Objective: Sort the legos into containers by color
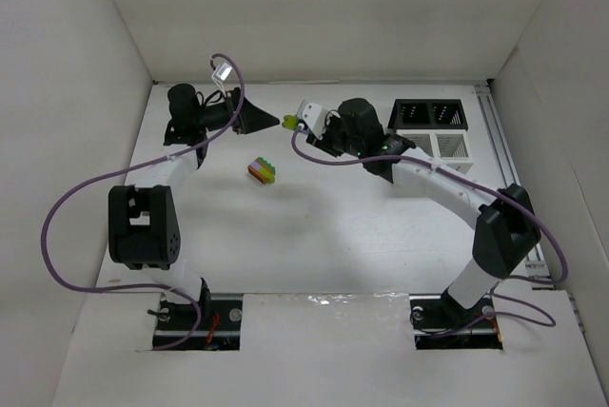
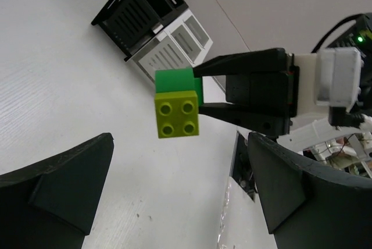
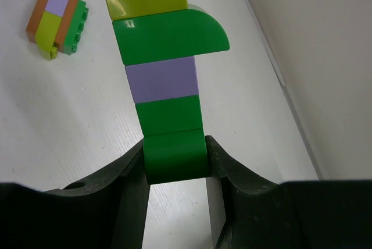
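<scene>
The robot's right gripper needs to release the green brick inside the black bin closer to the left gripper [image 1: 412,115].
My right gripper [image 3: 174,147] is shut on the green end of a lego stack [image 3: 163,80] made of green, purple, green and lime bricks, held in the air. In the top view the right gripper [image 1: 304,125] holds the stack's lime tip [image 1: 288,124] just in front of my left gripper [image 1: 270,122]. In the left wrist view the left gripper [image 2: 180,143] is open and empty, and the lime brick [image 2: 176,111] hangs just beyond its fingers. A second multicoloured stack [image 1: 263,170] lies on the table, also in the right wrist view [image 3: 55,22].
The black bin pair [image 1: 428,113] and the white bin pair [image 1: 441,146] stand at the back right, behind the right arm; they also show in the left wrist view, black [image 2: 142,10] and white [image 2: 174,48]. White walls enclose the table.
</scene>
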You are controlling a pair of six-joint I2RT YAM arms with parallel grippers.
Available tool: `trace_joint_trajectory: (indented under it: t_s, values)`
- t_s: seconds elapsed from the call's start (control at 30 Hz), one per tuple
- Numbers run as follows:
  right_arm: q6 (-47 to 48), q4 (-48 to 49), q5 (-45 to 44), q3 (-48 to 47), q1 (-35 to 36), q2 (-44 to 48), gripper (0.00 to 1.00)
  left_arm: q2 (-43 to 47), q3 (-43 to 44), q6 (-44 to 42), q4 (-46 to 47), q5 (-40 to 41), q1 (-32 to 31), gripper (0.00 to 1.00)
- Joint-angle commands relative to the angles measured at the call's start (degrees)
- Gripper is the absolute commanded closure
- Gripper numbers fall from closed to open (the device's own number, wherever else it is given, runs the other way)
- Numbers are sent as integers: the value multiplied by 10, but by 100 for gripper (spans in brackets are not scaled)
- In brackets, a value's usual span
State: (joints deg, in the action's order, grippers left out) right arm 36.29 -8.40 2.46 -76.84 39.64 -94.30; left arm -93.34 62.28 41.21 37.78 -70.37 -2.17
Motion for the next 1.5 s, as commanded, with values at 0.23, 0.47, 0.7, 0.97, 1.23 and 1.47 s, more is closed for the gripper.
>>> trace_joint_trajectory:
  t_s: [0.23,0.47,0.7,0.97,1.23,1.47]
  values:
    - [17,46,-8,-39,24,-9,100,-27,123,-182,-228,45,-30,1]
    - [17,46,-8,-70,29,-38,100,-32,130,-221,-257,12,-59,5]
    - [17,58,-18,-88,34,-49,100,-45,142,-227,-269,-5,-64,26]
    - [23,74,-24,-75,40,-33,100,-56,142,-213,-248,1,-64,58]
    - [30,86,-29,-30,40,-22,100,-56,109,-112,-118,-15,-64,79]
    - [24,86,-49,-17,33,-22,100,-50,109,-90,-83,-4,-59,90]
